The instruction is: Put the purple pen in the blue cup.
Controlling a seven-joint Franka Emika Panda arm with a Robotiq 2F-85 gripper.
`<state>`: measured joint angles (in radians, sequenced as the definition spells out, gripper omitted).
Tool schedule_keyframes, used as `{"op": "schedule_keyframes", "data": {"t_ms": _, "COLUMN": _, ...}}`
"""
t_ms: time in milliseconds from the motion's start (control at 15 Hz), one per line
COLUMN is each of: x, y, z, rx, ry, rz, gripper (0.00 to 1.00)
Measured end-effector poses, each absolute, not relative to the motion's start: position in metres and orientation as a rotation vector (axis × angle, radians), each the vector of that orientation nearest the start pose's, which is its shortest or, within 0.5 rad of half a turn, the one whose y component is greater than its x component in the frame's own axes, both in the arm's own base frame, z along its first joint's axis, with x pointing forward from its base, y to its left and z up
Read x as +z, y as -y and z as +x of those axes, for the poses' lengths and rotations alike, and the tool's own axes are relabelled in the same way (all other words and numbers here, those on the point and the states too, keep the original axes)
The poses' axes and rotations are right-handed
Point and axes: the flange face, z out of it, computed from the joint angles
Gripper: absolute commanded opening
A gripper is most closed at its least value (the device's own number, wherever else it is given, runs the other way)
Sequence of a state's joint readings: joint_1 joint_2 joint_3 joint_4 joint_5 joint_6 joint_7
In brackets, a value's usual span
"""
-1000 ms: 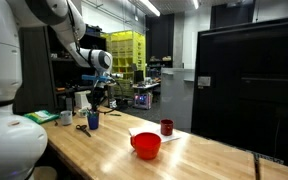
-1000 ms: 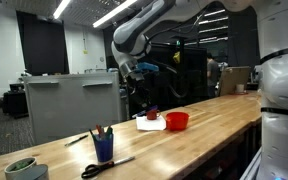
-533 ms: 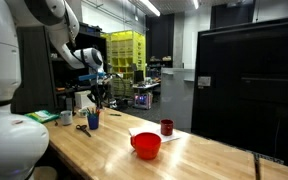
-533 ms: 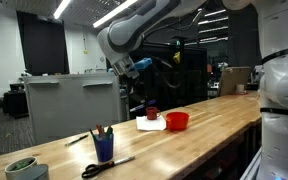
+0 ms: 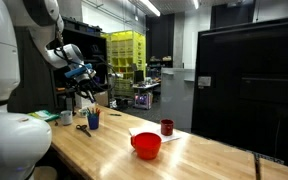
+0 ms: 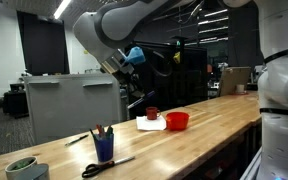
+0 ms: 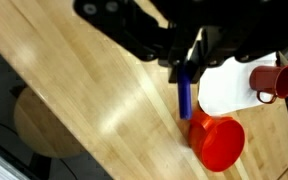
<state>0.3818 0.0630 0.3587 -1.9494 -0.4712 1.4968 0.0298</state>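
My gripper is going to let go of the purple pen among the pens in the blue cup (image 5: 94,117), near the scissors.
My gripper (image 7: 184,62) comes in from the top of the wrist view and is shut on the purple pen (image 7: 184,96), which hangs down over the wooden table. The small dark blue cup (image 5: 92,120) stands near the table's end with several pens in it. It also shows in an exterior view (image 6: 104,148) but is out of the wrist view. In both exterior views the gripper (image 5: 87,92) (image 6: 136,85) hangs high above the table, up and to the side of the blue cup.
A red bowl (image 7: 217,143) (image 5: 146,145), a small dark red cup (image 7: 272,80) (image 5: 167,127) and a white sheet (image 7: 229,85) lie mid-table. Scissors (image 6: 109,165), a pale teal cup (image 6: 24,168) and a loose pen (image 6: 79,139) lie near the blue cup.
The arm has swung and risen with the pen held, moving away from the bowl side toward the blue cup's end of the table. Nothing on the table has moved.
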Motion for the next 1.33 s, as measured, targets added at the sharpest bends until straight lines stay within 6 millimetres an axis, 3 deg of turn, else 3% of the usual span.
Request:
{"op": "schedule_keyframes", "data": {"t_ms": 267, "x": 0.426, "y": -0.326, "z": 0.394, "rx": -0.401, "ry": -1.056, "rz": 2.129, "gripper": 0.03}}
{"op": "schedule_keyframes", "data": {"t_ms": 333, "x": 0.424, "y": -0.330, "z": 0.392, "rx": -0.391, "ry": -1.067, "rz": 2.100, "gripper": 0.13}}
{"op": "schedule_keyframes", "data": {"t_ms": 800, "x": 0.421, "y": -0.337, "z": 0.393, "rx": -0.387, "ry": -1.094, "rz": 2.076, "gripper": 0.13}}
{"op": "schedule_keyframes", "data": {"t_ms": 867, "x": 0.421, "y": -0.337, "z": 0.393, "rx": -0.386, "ry": -1.094, "rz": 2.076, "gripper": 0.03}}
{"op": "schedule_keyframes", "data": {"t_ms": 1067, "x": 0.419, "y": -0.339, "z": 0.394, "rx": -0.384, "ry": -1.102, "rz": 2.063, "gripper": 0.03}}
{"op": "schedule_keyframes", "data": {"t_ms": 1333, "x": 0.411, "y": -0.365, "z": 0.398, "rx": -0.323, "ry": -1.201, "rz": 1.879, "gripper": 0.03}}
